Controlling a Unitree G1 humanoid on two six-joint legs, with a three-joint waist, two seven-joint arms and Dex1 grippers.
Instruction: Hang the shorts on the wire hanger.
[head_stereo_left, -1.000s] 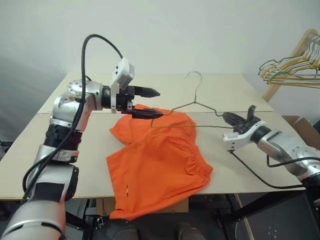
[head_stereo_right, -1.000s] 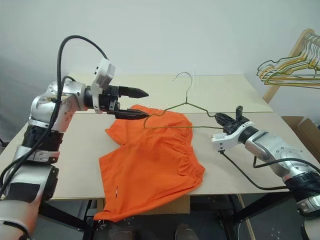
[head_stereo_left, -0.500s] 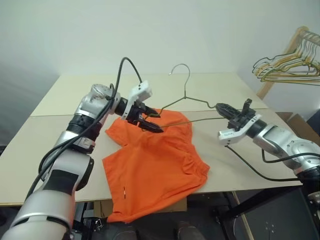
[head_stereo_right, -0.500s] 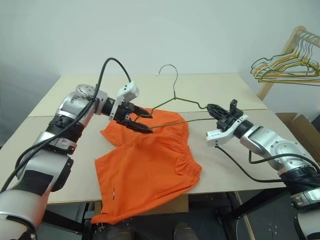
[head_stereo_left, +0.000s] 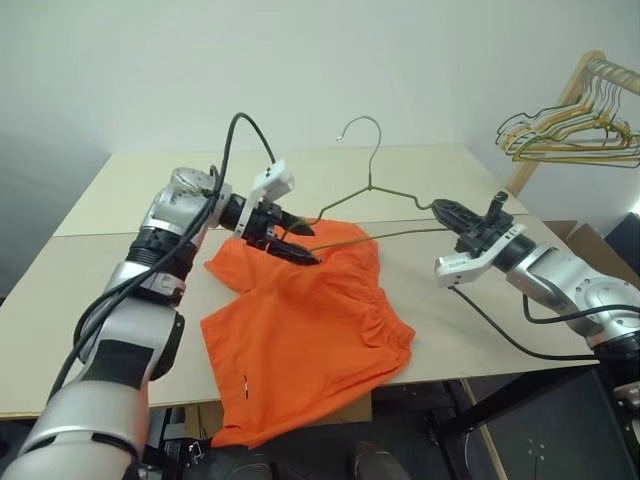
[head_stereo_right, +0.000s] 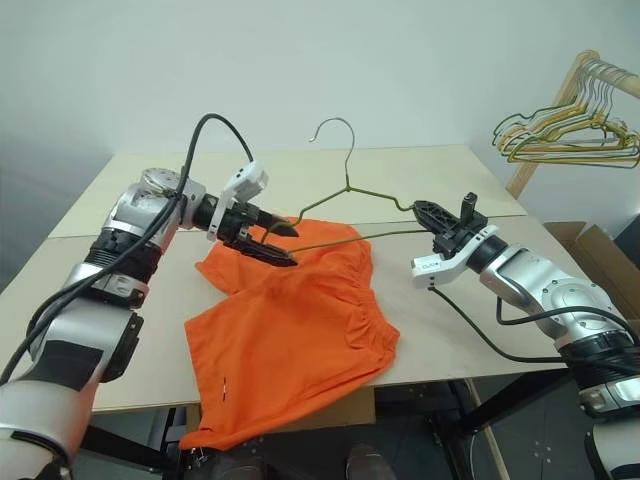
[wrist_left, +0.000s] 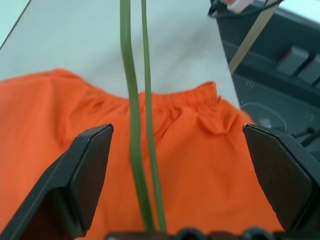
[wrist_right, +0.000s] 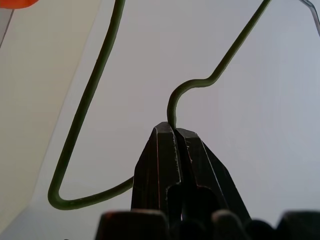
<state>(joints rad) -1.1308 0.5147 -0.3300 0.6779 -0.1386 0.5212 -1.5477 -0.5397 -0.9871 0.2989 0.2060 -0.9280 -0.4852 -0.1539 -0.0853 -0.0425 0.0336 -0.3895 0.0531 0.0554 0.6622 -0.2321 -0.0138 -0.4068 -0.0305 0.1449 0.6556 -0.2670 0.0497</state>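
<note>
My right gripper grips just the hanger's upper wire, so I need to hold the hanger's other end with my left gripper while my right gripper takes both wires at the hanger's corner (wrist_right: 56, 198).
The orange shorts (head_stereo_left: 300, 330) lie flat on the table, one leg drooping over the front edge. The wire hanger (wrist_right: 92, 90) is held up over their waistband, hook upward. My right gripper (head_stereo_left: 447, 210) is shut on the hanger's right corner, its fingertips (wrist_right: 172, 132) pinching the wire. My left gripper (head_stereo_left: 303, 243) stands open at the hanger's left end, just above the shorts. In the left wrist view the hanger's two wires (wrist_left: 127, 100) run between its wide-apart fingers (wrist_left: 92, 160) without touching them, with the orange fabric (wrist_left: 200, 165) below.
The light wooden table (head_stereo_left: 450, 170) has a seam across its middle. A bunch of yellow and green hangers (head_stereo_left: 570, 135) hangs on a wooden rack at the far right, with a cardboard box (head_stereo_left: 590, 245) under it. The right arm's black cable (head_stereo_left: 500, 335) hangs in the air above the table.
My left gripper has come down and turned, so the hanger's left end now lies between its open fingers. My right gripper has raised the hanger a little and tipped it more upright.
</note>
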